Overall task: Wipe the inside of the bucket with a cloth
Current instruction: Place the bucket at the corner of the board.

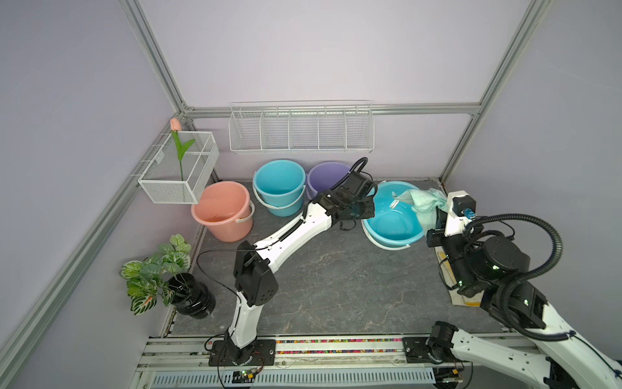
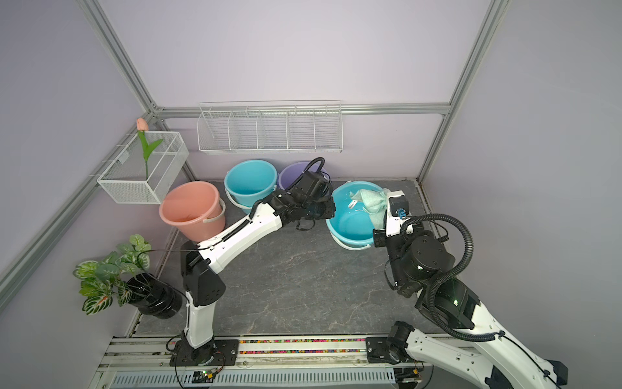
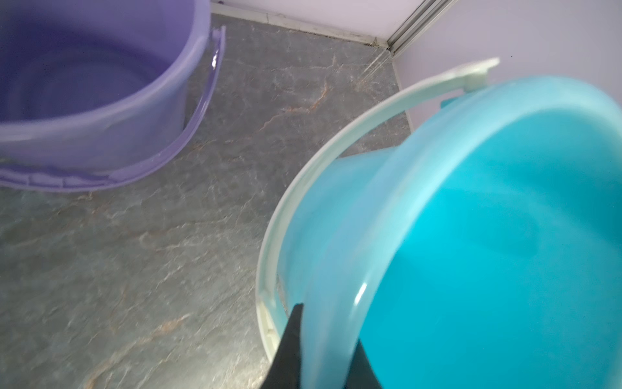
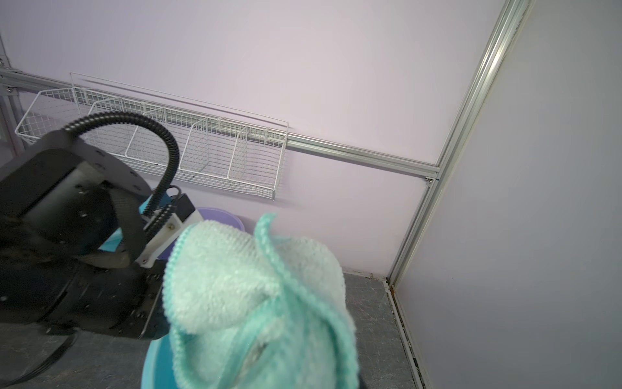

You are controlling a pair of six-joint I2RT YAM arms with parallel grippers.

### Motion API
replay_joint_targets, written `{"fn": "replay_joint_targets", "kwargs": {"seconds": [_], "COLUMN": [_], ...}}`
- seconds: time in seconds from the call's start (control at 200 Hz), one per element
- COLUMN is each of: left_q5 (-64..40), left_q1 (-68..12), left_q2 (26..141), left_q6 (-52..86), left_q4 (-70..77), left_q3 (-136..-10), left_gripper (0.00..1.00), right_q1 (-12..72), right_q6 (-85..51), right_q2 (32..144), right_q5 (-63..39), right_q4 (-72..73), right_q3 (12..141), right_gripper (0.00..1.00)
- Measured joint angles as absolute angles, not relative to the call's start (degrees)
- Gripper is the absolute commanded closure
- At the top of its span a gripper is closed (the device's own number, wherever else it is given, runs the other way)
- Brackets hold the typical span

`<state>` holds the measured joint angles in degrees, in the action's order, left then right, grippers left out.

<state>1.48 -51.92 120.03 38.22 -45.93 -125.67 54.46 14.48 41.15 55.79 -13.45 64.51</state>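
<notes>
Next, my left gripper puts the light-blue bucket down upright on the grey floor (image 1: pixel 395 220) between the purple bucket and the back corner.
A light-blue bucket (image 1: pixel 393 224) (image 2: pixel 353 220) with a white handle stands at the back right of the floor, tipped so its opening faces up and forward. My left gripper (image 1: pixel 365 210) (image 2: pixel 328 210) (image 3: pixel 328 336) is shut on its left rim, one finger outside the wall and one inside. The bucket (image 3: pixel 488 235) fills the right part of the left wrist view. The mint-green cloth (image 1: pixel 425 205) (image 2: pixel 373 202) (image 4: pixel 255 296) hangs bunched in the air, higher than the bucket's rim, its white tag (image 1: pixel 394 203) at the left. My right gripper (image 1: pixel 439 219) is shut on the cloth, with its fingers hidden under the folds.
A purple bucket (image 1: pixel 326 175) (image 3: pixel 94 87), a second blue bucket (image 1: pixel 279 185) and a pink bucket (image 1: pixel 223 210) stand along the back. A potted plant (image 1: pixel 168 269) is front left. A wire basket (image 1: pixel 178 168) and wire shelf (image 1: pixel 301 131) hang on the walls.
</notes>
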Motion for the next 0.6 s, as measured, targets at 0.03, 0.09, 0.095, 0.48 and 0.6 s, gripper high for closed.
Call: {"fn": "replay_joint_targets", "kwargs": {"seconds": [0.03, 0.09, 0.095, 0.48, 0.6], "left_q5": [1.8, 2.5, 2.6, 0.8, -0.8], "left_q1": [-51.8, -51.4, -51.4, -44.5, -44.5], "left_q2": [122.2, 126.8, 127.3, 140.0, 141.4], "left_q6": [37.9, 37.2, 37.2, 37.5, 38.3], "left_q4": [-46.7, -49.0, -49.2, -45.9, -42.7], "left_q3": [-129.0, -136.5, -137.2, -148.9, -148.9], "left_gripper": [1.0, 1.0, 1.0, 1.0, 1.0], "right_q1": [54.5, 54.5, 54.5, 54.5, 54.5], "right_q6": [14.6, 15.2, 15.2, 19.1, 19.4], "right_q2": [41.1, 41.1, 41.1, 40.4, 40.4], "right_q5": [56.2, 57.6, 57.6, 62.2, 62.2], "right_q4": [-13.5, -13.4, -13.4, -11.3, -11.3], "right_q3": [64.8, 65.5, 65.6, 67.6, 67.6], "right_gripper": [0.93, 0.93, 0.93, 0.93, 0.93]}}
